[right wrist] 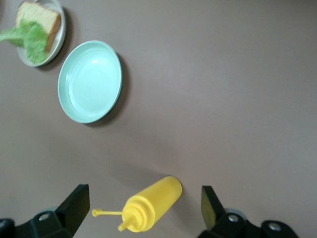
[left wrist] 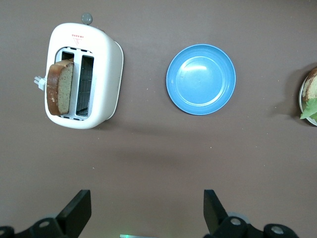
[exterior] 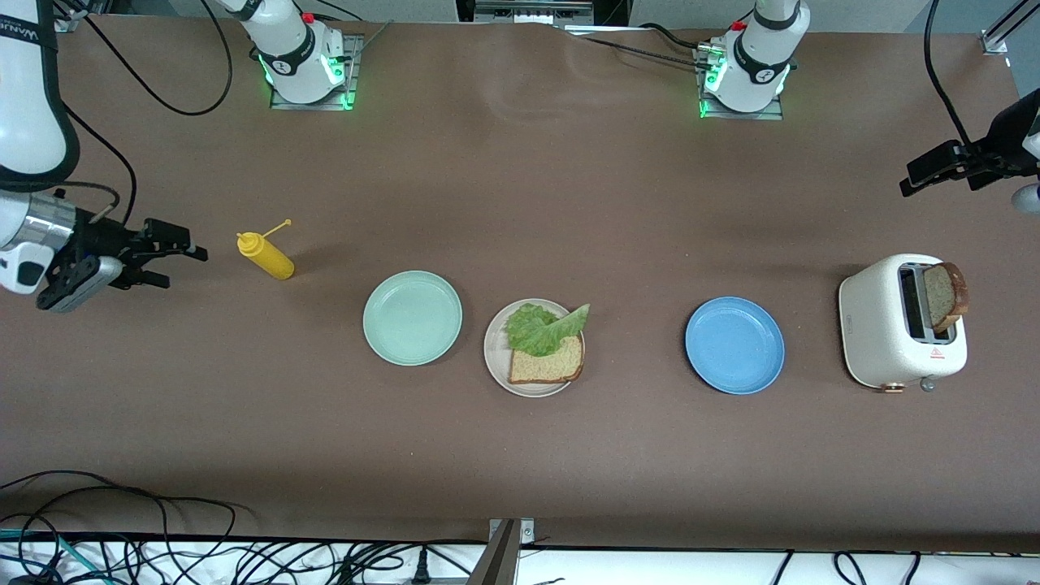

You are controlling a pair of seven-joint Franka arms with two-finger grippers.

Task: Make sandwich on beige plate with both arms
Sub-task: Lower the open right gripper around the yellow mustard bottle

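My right gripper is going to close on the body of the yellow mustard bottle [exterior: 275, 262] [right wrist: 165, 194], toward its bottom end, so that the cap stays clear of the fingers.
The beige plate [exterior: 496, 357] sits mid-table between a mint plate and a blue plate. On it lies one bread slice [exterior: 546, 366], with a ruffled lettuce leaf [exterior: 543, 327] partly over it. The plate's edge [left wrist: 302, 94] and the leaf [left wrist: 310, 108] also show in the left wrist view. A second slice [exterior: 946, 296] stands up out of the toaster [exterior: 886, 325]. My left gripper [exterior: 914, 180] hangs open over the table at the left arm's end, with toaster [left wrist: 101, 74] and slice [left wrist: 59, 87] below. My right gripper [exterior: 183, 266] is open and empty beside the mustard bottle.
A yellow mustard bottle [exterior: 266, 255] stands upright near the right arm's end and shows under the right gripper [right wrist: 143, 206]. The mint plate [exterior: 412, 318] and blue plate [exterior: 734, 345] hold nothing. Cables run along the table edge nearest the front camera.
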